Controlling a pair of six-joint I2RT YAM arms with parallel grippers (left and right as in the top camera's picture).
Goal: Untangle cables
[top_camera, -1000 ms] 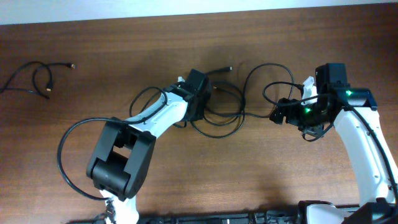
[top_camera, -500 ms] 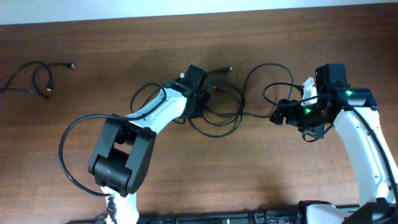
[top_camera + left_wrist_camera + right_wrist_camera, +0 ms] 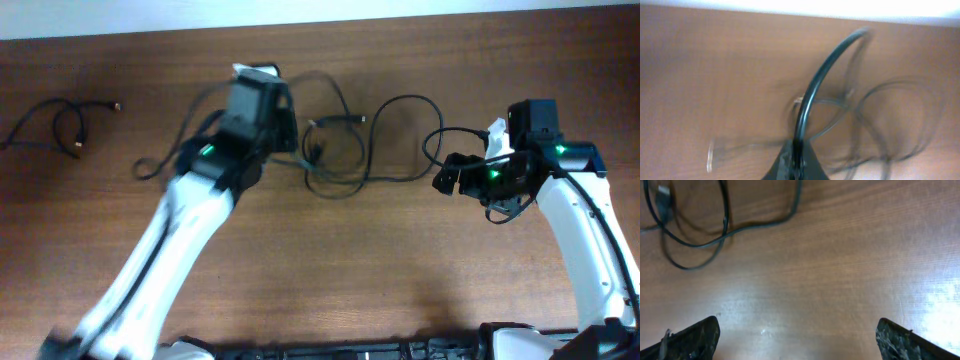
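My left gripper will release the black cable it holds, setting it down on the bare wood (image 3: 170, 92) between the lone cable and the bundle.
The cables (image 3: 340, 155) lie as a loose black bundle of loops on the wooden table (image 3: 400, 280), right of centre at the back. My left gripper (image 3: 290, 125) sits at the bundle's left edge, blurred by motion. In the left wrist view it (image 3: 797, 162) is shut on one black cable (image 3: 812, 90), which arches up and to the right from the jaws. My right gripper (image 3: 445, 178) stands open just right of the bundle, apart from it. In the right wrist view its fingers (image 3: 695, 340) frame bare wood, with cable loops (image 3: 725, 230) lying ahead at the upper left.
Another thin black cable (image 3: 60, 125) lies alone at the table's far left. The table's back edge (image 3: 420, 15) meets a white wall just behind the bundle.
My left arm has swung up and to the left, shutting on a cable and dragging the bundle leftward, away from the right gripper. The right arm has stayed put.
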